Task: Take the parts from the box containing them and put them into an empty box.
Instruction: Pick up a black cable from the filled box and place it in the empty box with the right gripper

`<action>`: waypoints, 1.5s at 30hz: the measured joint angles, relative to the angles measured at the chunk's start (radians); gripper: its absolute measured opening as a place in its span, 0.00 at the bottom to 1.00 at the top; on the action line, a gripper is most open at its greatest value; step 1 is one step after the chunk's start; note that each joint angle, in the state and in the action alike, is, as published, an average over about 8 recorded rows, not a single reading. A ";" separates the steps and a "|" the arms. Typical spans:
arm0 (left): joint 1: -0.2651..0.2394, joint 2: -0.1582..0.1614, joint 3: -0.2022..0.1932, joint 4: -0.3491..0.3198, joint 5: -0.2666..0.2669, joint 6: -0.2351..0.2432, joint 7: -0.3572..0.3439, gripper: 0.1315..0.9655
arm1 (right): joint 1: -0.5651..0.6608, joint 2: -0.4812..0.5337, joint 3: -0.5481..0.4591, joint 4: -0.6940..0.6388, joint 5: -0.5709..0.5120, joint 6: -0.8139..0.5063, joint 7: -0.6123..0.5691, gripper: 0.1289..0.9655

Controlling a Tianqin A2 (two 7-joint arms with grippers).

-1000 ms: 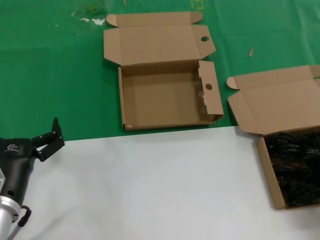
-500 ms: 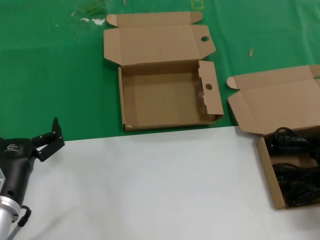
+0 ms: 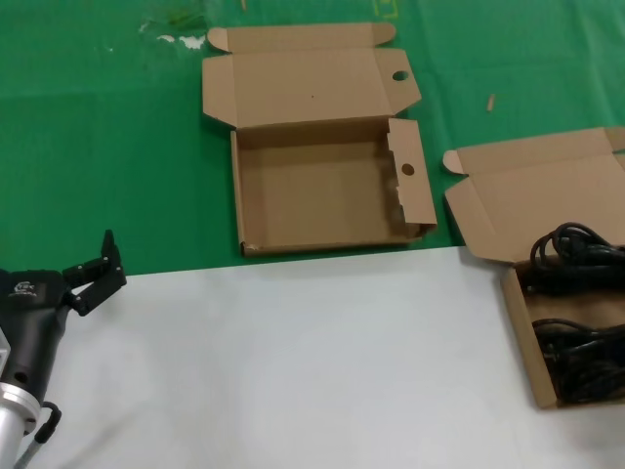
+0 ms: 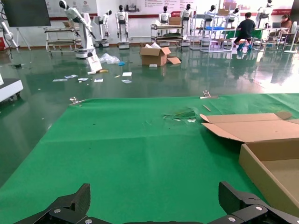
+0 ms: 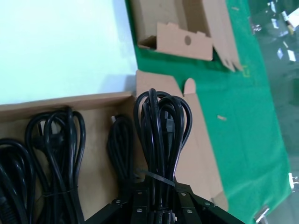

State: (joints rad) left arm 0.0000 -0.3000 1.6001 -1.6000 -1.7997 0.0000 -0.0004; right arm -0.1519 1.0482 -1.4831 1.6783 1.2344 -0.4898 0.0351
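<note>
My right gripper has the cord bundle above the open parts box's edge. It will let go of it inside the empty box [image 3: 271, 186], near the side opposite its holed flap.
The box containing the parts [image 3: 520, 332] lies open at the right table edge, black coiled cords [image 3: 576, 363] still inside. One cord bundle [image 3: 576, 256] hangs above the box's rear edge. In the right wrist view my right gripper [image 5: 161, 198] is shut on that bundle [image 5: 161, 130], whose loops stick out beyond the fingers; more cords [image 5: 53, 149] lie below in the box [image 5: 93, 99]. The empty box [image 3: 322, 186], with holes in its flaps, sits open at the middle back. My left gripper [image 3: 93, 269] is parked open at the near left, empty [image 4: 154, 203].
Green cloth [image 3: 107, 147] covers the far half of the table and a white sheet [image 3: 293, 362] the near half. The empty box's lid [image 3: 303, 83] lies flat behind it. Small scraps [image 3: 491, 101] dot the cloth.
One cord bundle has risen out of the right box and moved toward its rear edge, baring part of the box floor. The left arm has not moved.
</note>
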 joint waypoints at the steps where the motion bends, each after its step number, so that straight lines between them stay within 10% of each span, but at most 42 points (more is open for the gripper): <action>1: 0.000 0.000 0.000 0.000 0.000 0.000 0.000 1.00 | -0.014 0.001 0.016 0.014 0.000 -0.001 0.004 0.09; 9: 0.000 0.000 0.000 0.000 0.000 0.000 0.000 1.00 | 0.009 -0.046 0.027 0.105 -0.030 -0.026 0.033 0.09; 19: 0.000 0.000 0.000 0.000 0.000 0.000 0.000 1.00 | 0.323 -0.279 -0.221 0.121 -0.166 -0.127 0.018 0.09; 34: 0.000 0.000 0.000 0.000 0.000 0.000 0.000 1.00 | 0.720 -0.627 -0.491 -0.185 -0.279 -0.164 -0.119 0.09; 45: 0.000 0.000 0.000 0.000 0.000 0.000 0.000 1.00 | 0.805 -0.690 -0.539 -0.318 -0.262 -0.139 -0.191 0.10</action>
State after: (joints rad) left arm 0.0000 -0.3000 1.6000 -1.6000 -1.7996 0.0000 -0.0004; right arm 0.6532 0.3586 -2.0218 1.3604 0.9725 -0.6288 -0.1560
